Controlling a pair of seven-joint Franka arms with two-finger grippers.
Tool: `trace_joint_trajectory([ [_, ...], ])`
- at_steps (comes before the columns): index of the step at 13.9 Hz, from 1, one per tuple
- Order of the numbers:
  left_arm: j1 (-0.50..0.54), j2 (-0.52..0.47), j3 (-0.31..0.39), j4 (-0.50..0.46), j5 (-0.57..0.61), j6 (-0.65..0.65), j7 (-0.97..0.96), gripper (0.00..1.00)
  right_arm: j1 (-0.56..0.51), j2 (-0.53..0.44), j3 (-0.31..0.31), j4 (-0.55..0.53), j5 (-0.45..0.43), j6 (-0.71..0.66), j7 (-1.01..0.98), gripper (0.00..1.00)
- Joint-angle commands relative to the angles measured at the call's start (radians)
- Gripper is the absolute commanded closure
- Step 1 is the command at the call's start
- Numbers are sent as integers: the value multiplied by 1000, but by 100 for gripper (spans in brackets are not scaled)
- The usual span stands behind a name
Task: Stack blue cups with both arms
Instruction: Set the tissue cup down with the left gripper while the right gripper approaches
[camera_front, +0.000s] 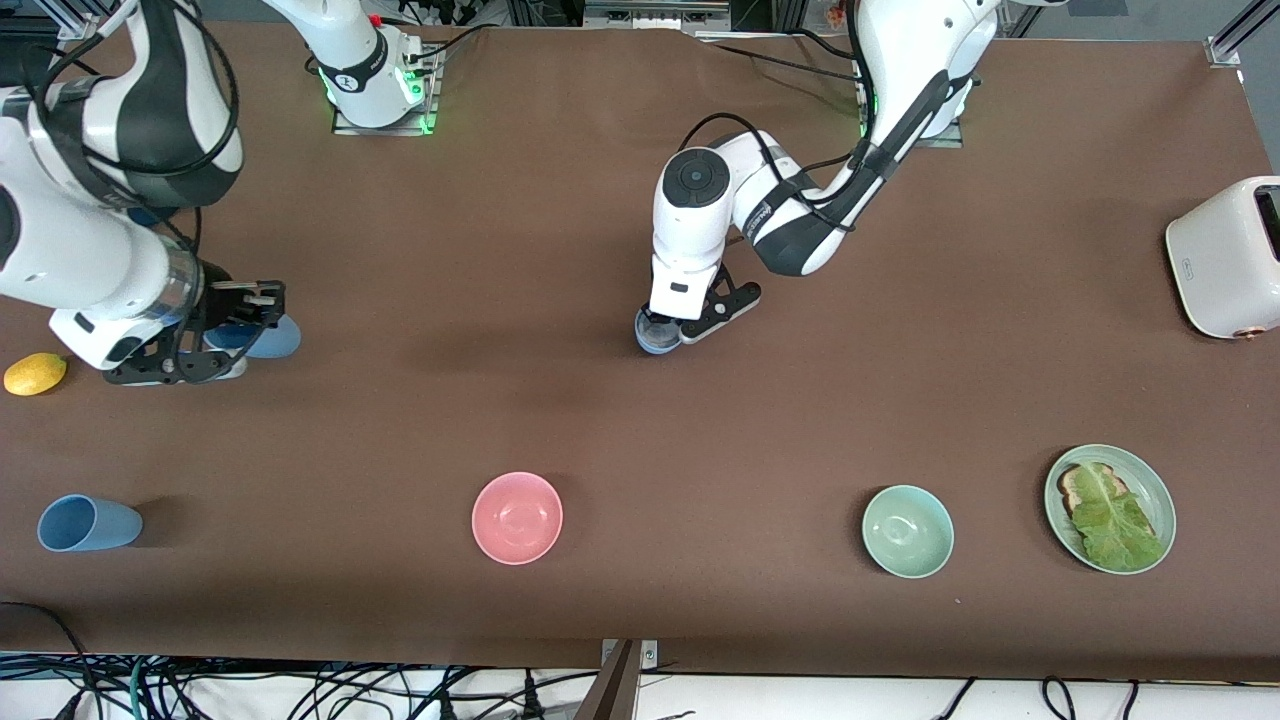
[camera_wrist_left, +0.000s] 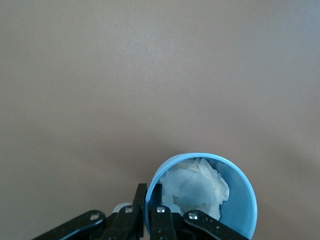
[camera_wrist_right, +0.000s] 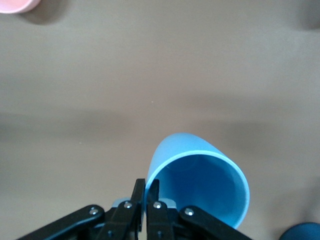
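Observation:
My left gripper is to let go of the blue cup on the bare table (camera_front: 656, 359) behind the gap between the pink and mint-green bowls.
My left gripper (camera_front: 678, 330) is over the middle of the table, shut on the rim of an upright blue cup (camera_front: 652, 337). In the left wrist view the fingers (camera_wrist_left: 141, 197) pinch the cup's wall (camera_wrist_left: 240, 210), and crumpled white paper (camera_wrist_left: 197, 187) lies inside it. My right gripper (camera_front: 205, 352) is at the right arm's end of the table, shut on the rim of a second blue cup (camera_front: 268, 338), which is tilted and empty (camera_wrist_right: 200, 195). A third blue cup (camera_front: 88, 523) lies on its side near the front edge at that end.
A yellow lemon (camera_front: 35, 373) lies beside the right gripper. A pink bowl (camera_front: 517, 517), a mint-green bowl (camera_front: 907, 531) and a green plate (camera_front: 1160, 490) with toast and lettuce stand along the front. A white toaster (camera_front: 1225, 255) sits at the left arm's end.

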Motion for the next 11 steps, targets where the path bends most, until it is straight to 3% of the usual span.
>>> trace_joint_trajectory([
  [1,-19,55,12,61,59,-27,-39,100,30,10,-5,30,12,-28,68,100],
  [10,-45,85,35,95,96,-27,-67,99,133,13,-3,59,21,-66,266,100],
  [11,-45,84,35,95,102,-27,-67,79,138,13,-3,67,23,-74,278,100],
])
